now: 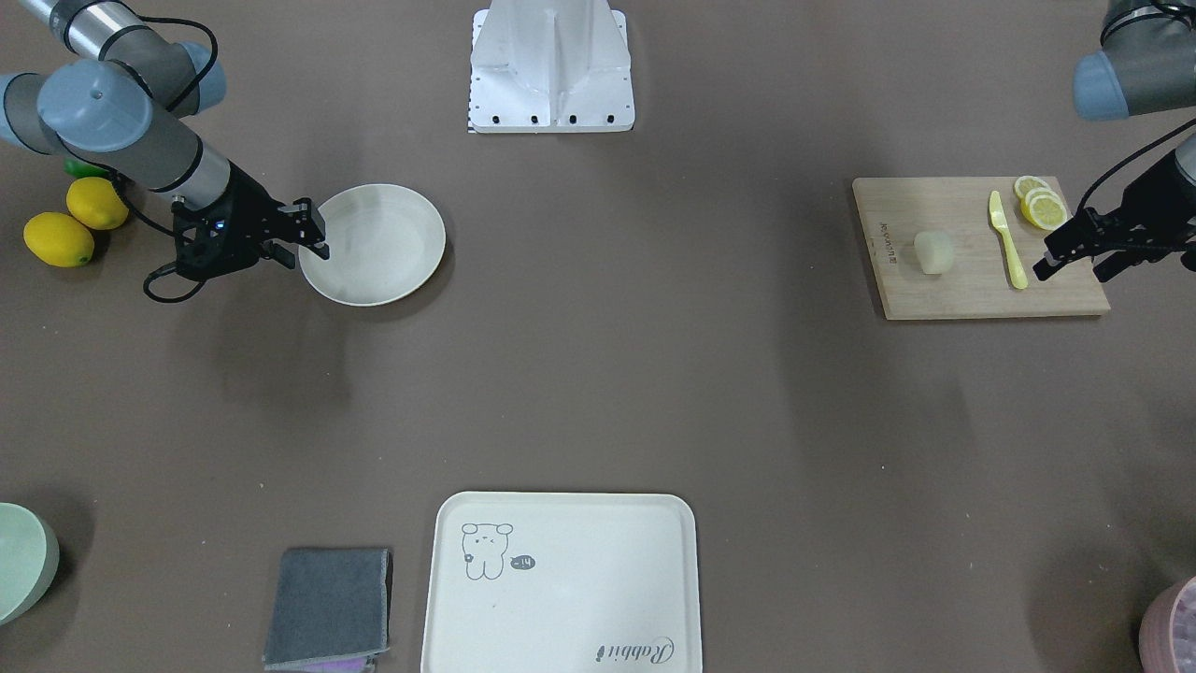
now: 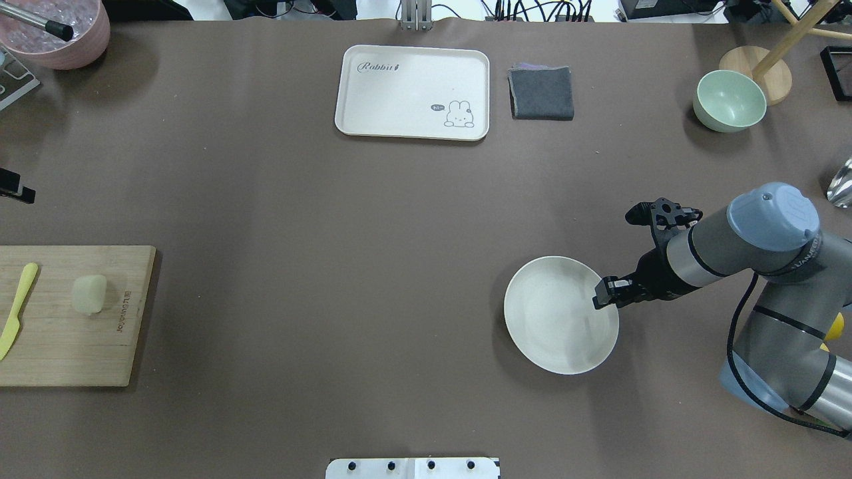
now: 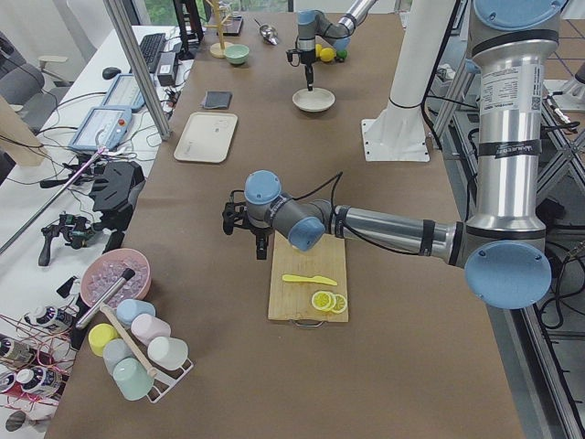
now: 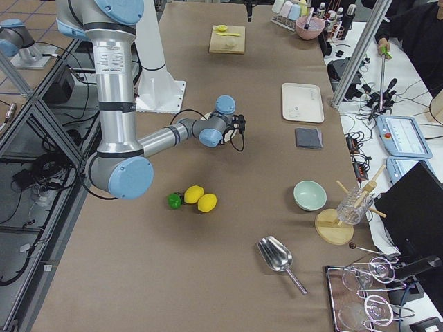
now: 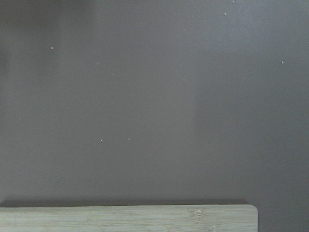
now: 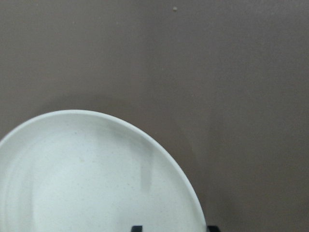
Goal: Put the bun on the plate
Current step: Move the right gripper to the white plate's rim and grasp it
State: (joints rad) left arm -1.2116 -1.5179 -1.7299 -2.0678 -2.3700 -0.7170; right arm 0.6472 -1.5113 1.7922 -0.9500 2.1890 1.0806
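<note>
My left gripper is to go next to the middle of the bun [image 1: 933, 251], beside the yellow knife on the wooden cutting board, and close there.
The bun [image 1: 932, 252] is a pale cream lump lying on a wooden cutting board [image 1: 972, 294], also seen from above as the bun [image 2: 89, 294]. My left gripper [image 1: 1076, 262] hangs open above the board's long edge on the tray's side, away from the bun, holding nothing. The left wrist view shows only bare table and the board's edge [image 5: 128, 218]. The plate [image 2: 556, 319] is round, off-white and has nothing on it. My right gripper [image 2: 607, 294] is open at the plate's rim [image 6: 190, 193], one fingertip [image 6: 136, 227] over the plate, the other outside it.
A yellow knife [image 1: 1007, 238] and lemon slices [image 1: 1042, 204] share the board. Two lemons [image 1: 77, 222] lie behind the right arm. A cream tray [image 2: 413, 92], a grey cloth [image 2: 541, 93] and a green bowl [image 2: 729, 101] stand along the far side, with a pink bowl [image 2: 56, 33] at the far left corner.
</note>
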